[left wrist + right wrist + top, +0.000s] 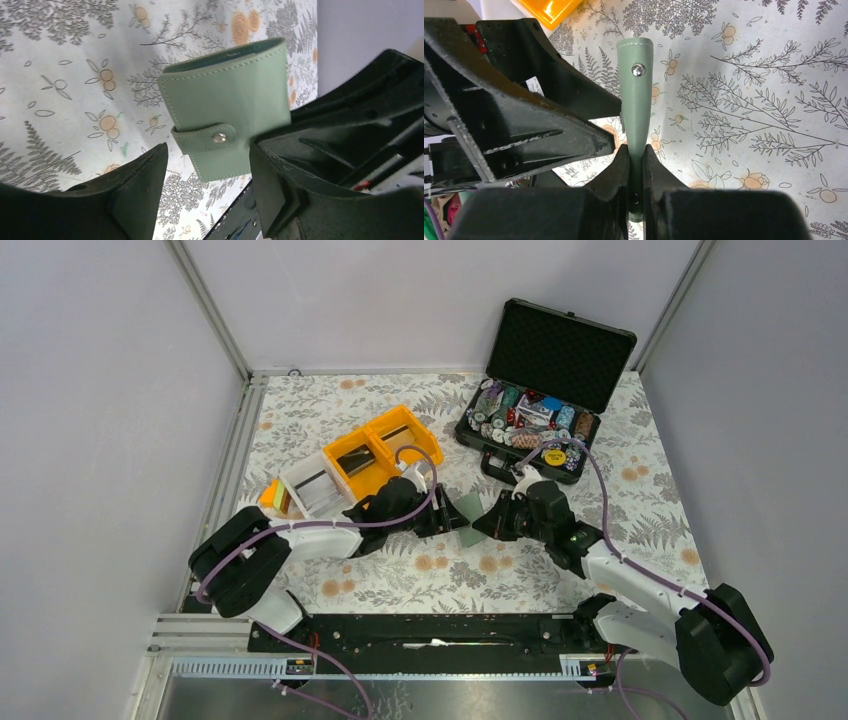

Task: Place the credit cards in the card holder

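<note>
The snapped strap keeps the card holder shut; my left gripper will pinch the strap's end [229, 132] and open it before adding the credit cards.
The card holder [468, 510] is a sage-green folder, closed by a snap strap, and it hangs just above the floral cloth between the two arms. My right gripper [636, 150] is shut on one edge of the card holder [636, 95], seen edge-on there. My left gripper [207, 150] stands open, its dark fingers [145, 185] either side of the strap end of the card holder [227, 95] without touching it. In the top view my left gripper [445, 518] faces my right gripper [492, 525]. Dark flat credit cards [360, 458] lie in the yellow bin.
A yellow two-part bin [412, 422] and a white bin [300, 472] stand at the left centre, with a small orange block [270, 498] beside them. An open black case [562, 340] full of poker chips sits at the back right. Metal frame posts edge the cloth.
</note>
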Action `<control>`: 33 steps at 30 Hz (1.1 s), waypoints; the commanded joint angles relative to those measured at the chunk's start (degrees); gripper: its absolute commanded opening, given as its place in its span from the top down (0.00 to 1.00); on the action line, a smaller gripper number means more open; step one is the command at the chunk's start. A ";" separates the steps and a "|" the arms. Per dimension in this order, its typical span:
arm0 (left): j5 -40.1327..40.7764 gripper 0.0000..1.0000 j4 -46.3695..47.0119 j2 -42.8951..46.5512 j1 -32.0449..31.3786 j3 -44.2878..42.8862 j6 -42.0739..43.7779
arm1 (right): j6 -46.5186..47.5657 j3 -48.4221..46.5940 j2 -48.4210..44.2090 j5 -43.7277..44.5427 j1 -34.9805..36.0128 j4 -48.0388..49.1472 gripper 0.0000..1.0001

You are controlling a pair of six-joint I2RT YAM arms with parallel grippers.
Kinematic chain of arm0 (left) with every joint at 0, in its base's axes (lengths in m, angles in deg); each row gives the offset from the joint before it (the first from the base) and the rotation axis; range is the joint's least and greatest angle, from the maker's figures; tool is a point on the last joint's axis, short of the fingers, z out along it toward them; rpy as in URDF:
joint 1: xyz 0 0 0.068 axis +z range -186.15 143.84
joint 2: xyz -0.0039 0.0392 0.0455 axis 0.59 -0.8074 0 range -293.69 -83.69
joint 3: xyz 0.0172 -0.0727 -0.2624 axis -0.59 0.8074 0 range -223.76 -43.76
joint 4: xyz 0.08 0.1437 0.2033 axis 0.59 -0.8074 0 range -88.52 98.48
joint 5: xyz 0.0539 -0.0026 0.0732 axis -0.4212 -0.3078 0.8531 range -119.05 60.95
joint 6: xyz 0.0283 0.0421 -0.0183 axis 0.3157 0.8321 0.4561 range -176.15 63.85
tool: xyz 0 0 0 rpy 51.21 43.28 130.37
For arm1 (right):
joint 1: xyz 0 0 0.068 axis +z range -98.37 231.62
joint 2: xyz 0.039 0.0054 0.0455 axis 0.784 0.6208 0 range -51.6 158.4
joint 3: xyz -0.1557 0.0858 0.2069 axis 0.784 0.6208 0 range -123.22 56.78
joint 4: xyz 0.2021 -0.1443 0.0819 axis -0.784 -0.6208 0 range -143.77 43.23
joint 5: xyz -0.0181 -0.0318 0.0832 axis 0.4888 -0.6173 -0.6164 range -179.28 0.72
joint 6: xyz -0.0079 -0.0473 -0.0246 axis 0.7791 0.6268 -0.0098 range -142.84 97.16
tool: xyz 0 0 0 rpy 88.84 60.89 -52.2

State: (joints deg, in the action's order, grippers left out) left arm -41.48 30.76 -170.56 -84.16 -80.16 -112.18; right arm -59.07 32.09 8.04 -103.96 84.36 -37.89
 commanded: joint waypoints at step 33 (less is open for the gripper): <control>6.15 0.58 -2.84 -1.67 -1.21 0.93 -3.21 | 6.42 -3.23 -0.41 8.55 7.77 3.07 1.00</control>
State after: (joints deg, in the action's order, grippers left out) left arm -38.44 30.28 -172.96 -85.02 -80.12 -116.64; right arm -53.82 31.54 8.82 -95.92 91.31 -38.37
